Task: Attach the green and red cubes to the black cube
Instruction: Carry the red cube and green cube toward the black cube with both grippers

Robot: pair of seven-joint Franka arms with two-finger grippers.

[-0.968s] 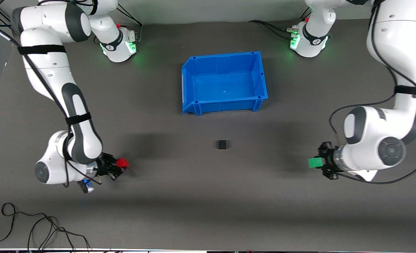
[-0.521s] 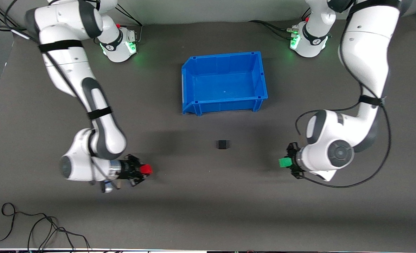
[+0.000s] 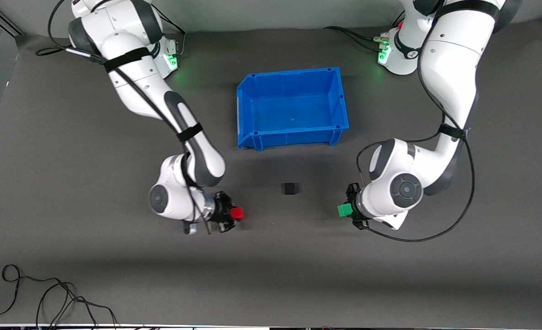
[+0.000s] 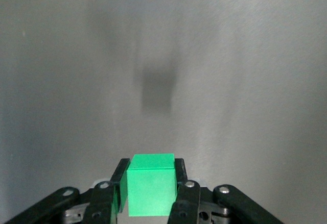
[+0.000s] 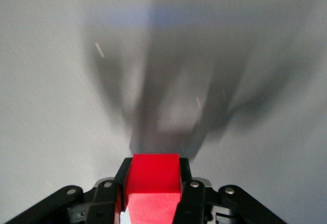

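Next, I release the green cube from my left gripper against the black cube's side [image 3: 300,189] facing away from the red cube.
The black cube [image 3: 289,188] sits on the dark table, nearer to the front camera than the blue bin [image 3: 244,110]. My right gripper [image 3: 234,214] is shut on the red cube [image 3: 237,213], held beside the black cube toward the right arm's end; the red cube fills the jaws in the right wrist view [image 5: 153,183]. My left gripper [image 3: 347,210] is shut on the green cube [image 3: 344,210], held beside the black cube toward the left arm's end; the green cube also shows in the left wrist view [image 4: 150,183]. The black cube shows in neither wrist view.
The blue bin stands open in the table's middle, farther from the front camera than the black cube. A loose black cable [image 3: 46,298] lies at the table's near edge toward the right arm's end.
Both arms have swung inward toward the black cube, each carrying its cube: the right gripper with the red one, the left gripper with the green one. The black cube has not moved.
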